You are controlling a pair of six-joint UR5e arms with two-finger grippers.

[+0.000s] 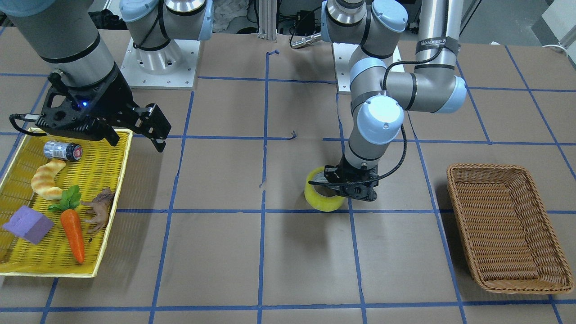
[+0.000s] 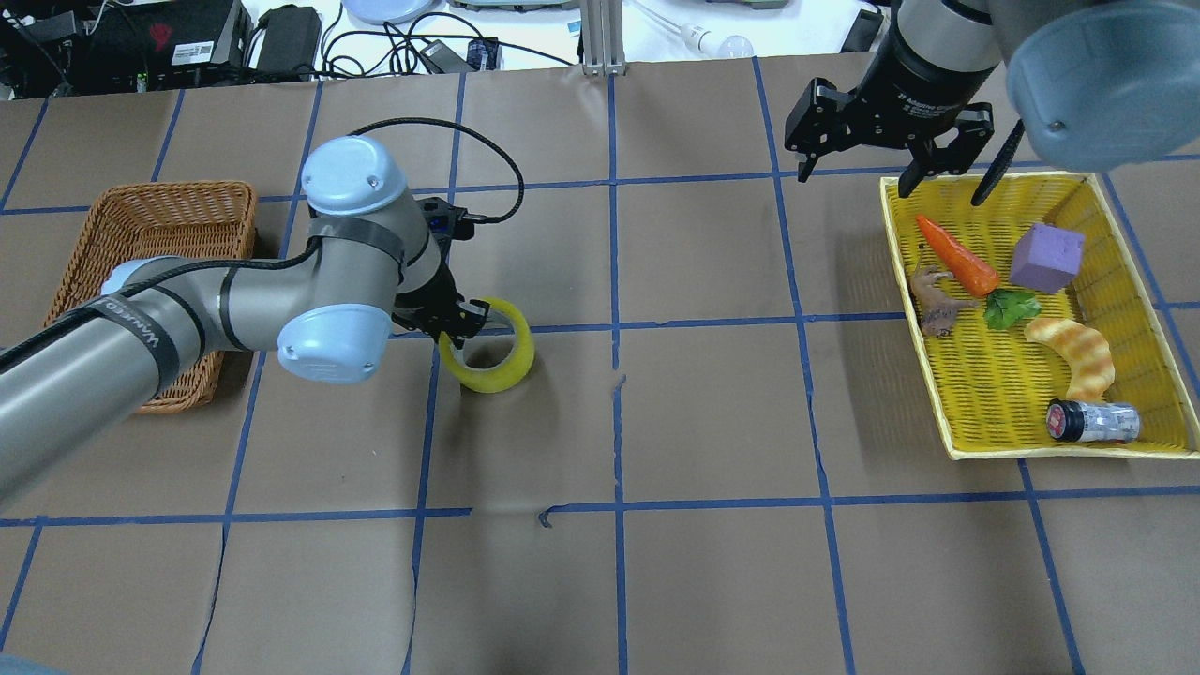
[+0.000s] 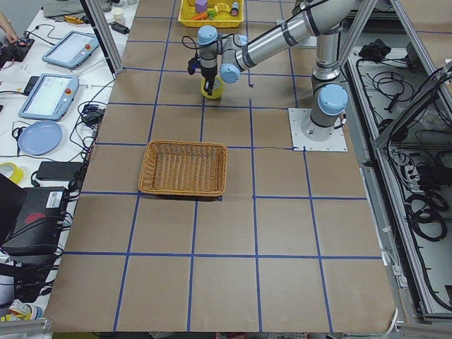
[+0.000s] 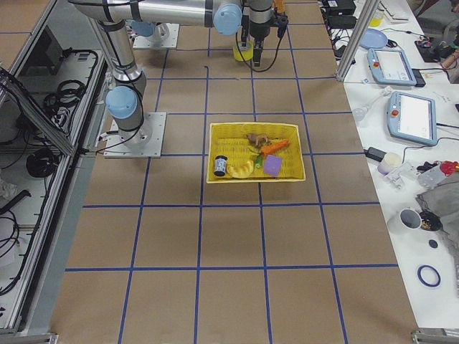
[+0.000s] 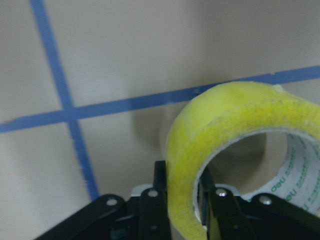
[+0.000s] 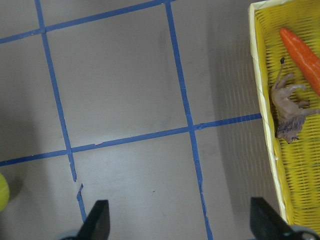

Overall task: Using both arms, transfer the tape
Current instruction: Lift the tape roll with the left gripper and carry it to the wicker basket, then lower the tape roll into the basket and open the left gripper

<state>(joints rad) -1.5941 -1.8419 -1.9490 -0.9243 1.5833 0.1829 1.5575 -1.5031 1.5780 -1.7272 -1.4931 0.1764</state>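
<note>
Next, the left gripper releases the yellow tape roll inside the wicker basket [image 1: 492, 224], near the basket's side that faces the yellow tray.
The yellow tape roll [image 1: 321, 200] is near the table's middle, and shows in the overhead view [image 2: 497, 370] tilted at the table surface. My left gripper [image 2: 464, 323] is shut on the roll's wall, one finger inside the core and one outside, as the left wrist view [image 5: 180, 200] shows with the tape [image 5: 225, 115] filling the right side. My right gripper [image 2: 858, 173] is open and empty, held above the table beside the yellow tray's far corner; it also shows in the front view [image 1: 135, 135].
A yellow mesh tray [image 2: 917, 319] on my right holds a carrot [image 2: 956, 253], purple block [image 2: 1045, 258], croissant [image 2: 1078, 356], lion figure [image 2: 936, 305] and small bottle [image 2: 1092, 422]. A wicker basket [image 2: 169, 192] stands on my left, behind the left arm.
</note>
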